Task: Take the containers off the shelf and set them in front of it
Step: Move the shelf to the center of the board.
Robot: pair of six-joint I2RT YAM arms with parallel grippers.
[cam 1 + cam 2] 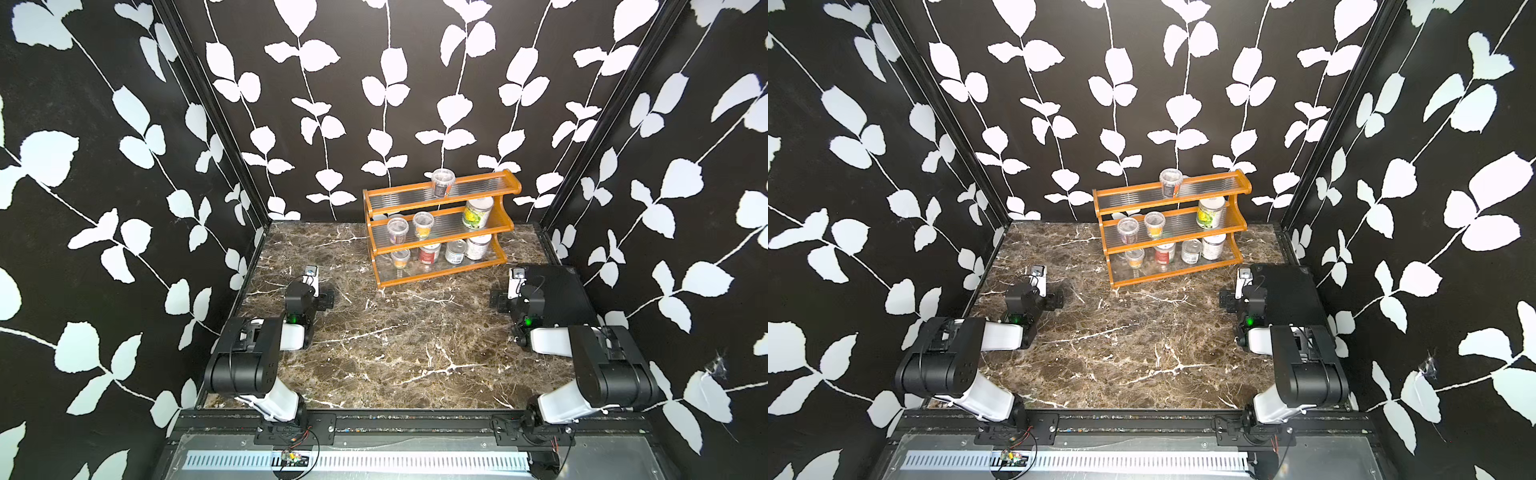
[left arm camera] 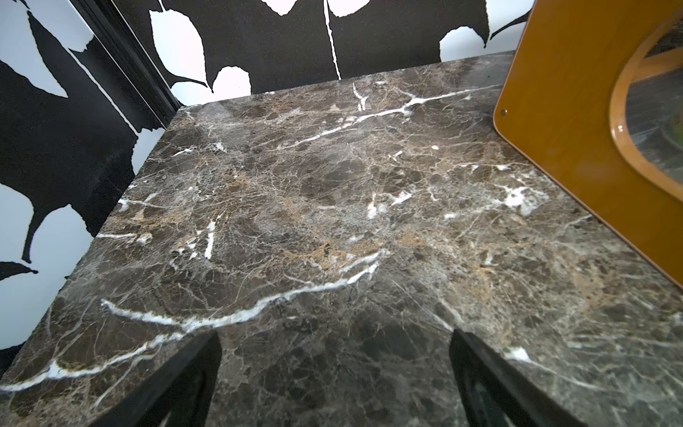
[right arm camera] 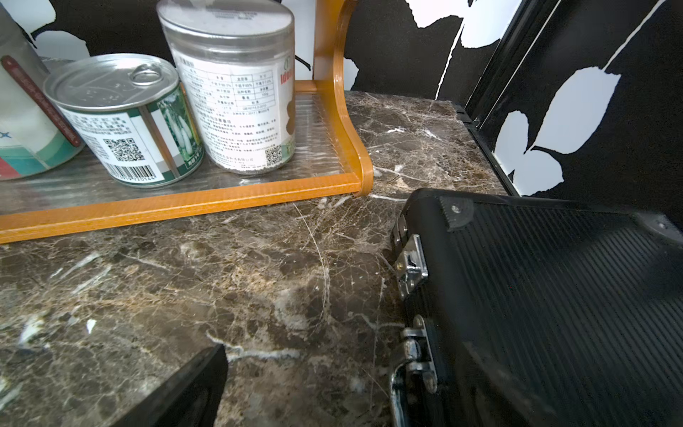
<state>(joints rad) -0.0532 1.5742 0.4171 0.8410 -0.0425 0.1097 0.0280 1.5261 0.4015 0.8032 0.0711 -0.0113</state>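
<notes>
I should close my right gripper on the side panel (image 1: 509, 225) of the shelf, at the middle level's end beside the yellow-labelled jar.
The shelf (image 1: 440, 274) (image 1: 1177, 273), an orange-brown three-tier rack, stands at the back right of the marble table. Its top tier holds one clear cup (image 1: 442, 183). The middle tier carries two clear cups (image 1: 397, 230) and a yellow-labelled jar (image 1: 478, 212). On the bottom tier are a cup (image 1: 400, 258), a red can (image 1: 429, 252), a tin can (image 3: 122, 118) and a white-lidded jar (image 3: 236, 92). My left gripper (image 1: 326, 300) (image 2: 338, 384) rests low at the left, open and empty. My right gripper (image 1: 498, 300) (image 3: 332, 388) sits open in front of the shelf's right end, with both fingers showing.
A flat black case (image 1: 557, 291) (image 3: 554, 295) lies against the right wall, right beside my right gripper. The shelf's side panel (image 2: 554, 111) shows in the left wrist view. Patterned walls close the table on three sides.
</notes>
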